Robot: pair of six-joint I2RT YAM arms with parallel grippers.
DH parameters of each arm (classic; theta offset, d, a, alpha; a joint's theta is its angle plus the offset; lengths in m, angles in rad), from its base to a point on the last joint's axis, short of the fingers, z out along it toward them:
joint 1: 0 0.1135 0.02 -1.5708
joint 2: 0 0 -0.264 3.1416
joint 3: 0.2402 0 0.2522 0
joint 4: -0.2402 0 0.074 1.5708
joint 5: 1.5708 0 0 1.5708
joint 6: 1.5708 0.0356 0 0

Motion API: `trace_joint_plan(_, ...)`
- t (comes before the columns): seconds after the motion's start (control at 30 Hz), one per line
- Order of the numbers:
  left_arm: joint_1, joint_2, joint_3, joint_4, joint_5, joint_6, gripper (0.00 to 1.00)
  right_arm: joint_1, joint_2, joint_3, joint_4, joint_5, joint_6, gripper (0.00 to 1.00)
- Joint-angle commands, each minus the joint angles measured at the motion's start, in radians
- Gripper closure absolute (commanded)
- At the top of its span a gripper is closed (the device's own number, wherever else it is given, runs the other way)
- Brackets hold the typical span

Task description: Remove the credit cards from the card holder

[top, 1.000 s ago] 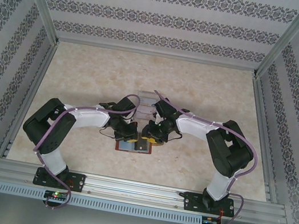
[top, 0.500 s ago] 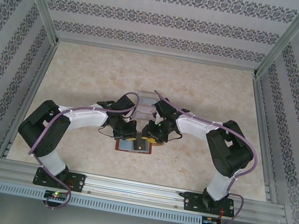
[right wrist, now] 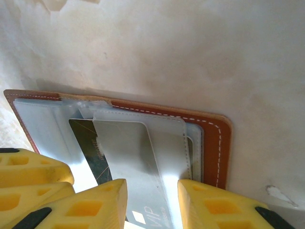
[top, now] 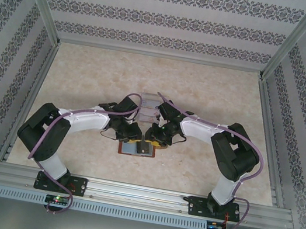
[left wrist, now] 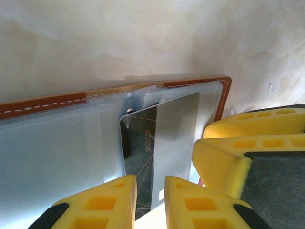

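Next, my left gripper opens, pinches the dark card's exposed edge (left wrist: 126,148) and pulls it out toward the card holder's fold, because the dark card is still half inside the clear pocket.
The brown leather card holder (top: 135,150) lies open on the table between both grippers. In the left wrist view its stitched edge (left wrist: 43,105) frames grey-blue pockets, with a single dark card (left wrist: 138,143) (left wrist: 177,126) sticking partly out, the rest of it pale under the clear pocket. My left gripper (left wrist: 150,205) hovers over the dark card, its yellow fingers a narrow gap apart, gripping nothing. My right gripper (right wrist: 152,210) is open, straddling the pocketed part of the same dark card (right wrist: 88,148), marked VIP (right wrist: 128,162). The one card still sits partly in the card holder (right wrist: 217,138). From above, the left gripper (top: 133,141) and right gripper (top: 146,145) nearly touch.
A clear acrylic tiered rack (top: 150,105) stands just behind the grippers. The right gripper's yellow fingers (left wrist: 248,143) crowd the right of the left wrist view. Aluminium frame rails (top: 139,192) run along the near edge, and patterned walls enclose the marble-look table (top: 215,96).
The left arm's elbow has swung a little to the left and its gripper has risen a little and begun to open. The right arm has held still.
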Motion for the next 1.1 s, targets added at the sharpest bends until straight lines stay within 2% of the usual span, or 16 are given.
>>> trace_joint_plan(0.0,-0.011,0.021,-0.022,0.023,-0.003,-0.017,0.77,0.01,0.008,0.004,-0.059,0.05,-0.015,0.64)
trace_joint_plan(0.5,-0.01,0.061,-0.056,0.123,0.039,-0.048,0.77,0.012,0.019,0.005,-0.06,0.046,-0.017,0.65)
trace_joint_plan(0.67,-0.01,0.056,-0.057,0.128,0.038,-0.05,0.82,0.017,0.027,0.006,-0.059,0.043,-0.017,0.69)
trace_joint_plan(1.07,-0.009,0.021,-0.051,0.089,0.02,-0.037,0.93,0.018,0.029,0.006,-0.062,0.044,-0.017,0.71)
